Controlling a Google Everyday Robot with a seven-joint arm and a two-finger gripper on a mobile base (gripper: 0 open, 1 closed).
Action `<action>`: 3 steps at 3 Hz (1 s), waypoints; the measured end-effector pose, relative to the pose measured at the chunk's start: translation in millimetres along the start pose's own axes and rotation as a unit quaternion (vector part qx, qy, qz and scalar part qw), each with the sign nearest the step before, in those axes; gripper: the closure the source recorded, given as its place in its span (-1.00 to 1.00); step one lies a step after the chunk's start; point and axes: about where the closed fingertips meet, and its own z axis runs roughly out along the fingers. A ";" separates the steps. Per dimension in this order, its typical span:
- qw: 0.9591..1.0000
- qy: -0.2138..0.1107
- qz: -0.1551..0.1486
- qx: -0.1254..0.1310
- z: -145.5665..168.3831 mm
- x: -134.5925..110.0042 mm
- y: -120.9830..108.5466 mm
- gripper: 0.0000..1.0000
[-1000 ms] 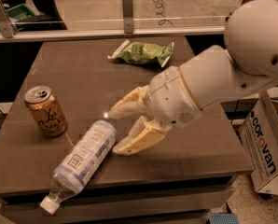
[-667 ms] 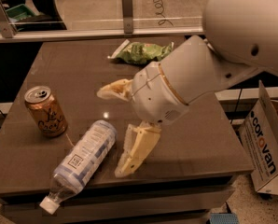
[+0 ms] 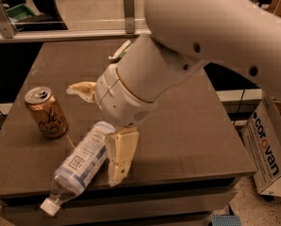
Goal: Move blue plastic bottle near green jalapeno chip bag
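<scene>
The blue plastic bottle has a base end (image 3: 103, 133) and a white cap end. Next, my gripper closes on the base end, so the cap end sticks out.
The blue plastic bottle (image 3: 81, 161) lies on its side at the table's front left, white cap pointing to the front edge and just over it. My gripper (image 3: 93, 135) is open and low over the bottle's base end. One finger (image 3: 81, 91) stands behind the bottle and the other finger (image 3: 119, 159) lies along its right side. I cannot tell if either touches it. The green jalapeno chip bag (image 3: 121, 50) is at the back of the table, almost wholly hidden by my arm; only a pale corner shows.
An orange-gold soda can (image 3: 46, 112) stands upright left of the gripper, close to the bottle. The brown table (image 3: 202, 140) ends just in front of the bottle. A white cardboard box (image 3: 268, 154) stands on the floor at the right. A rail runs behind the table.
My arm has swung left toward the bottle, so the fingers now stand on either side of its base end. The arm now covers the chip bag. Bottle and can have not moved.
</scene>
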 end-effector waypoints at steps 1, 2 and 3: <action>0.999 0.027 -0.039 -0.021 24.9 1.8 1.4 -1.00; 0.995 0.063 -0.070 -0.040 49.9 10.2 3.8 -1.00; 0.991 0.086 -0.088 -0.052 63.7 17.1 5.0 -1.00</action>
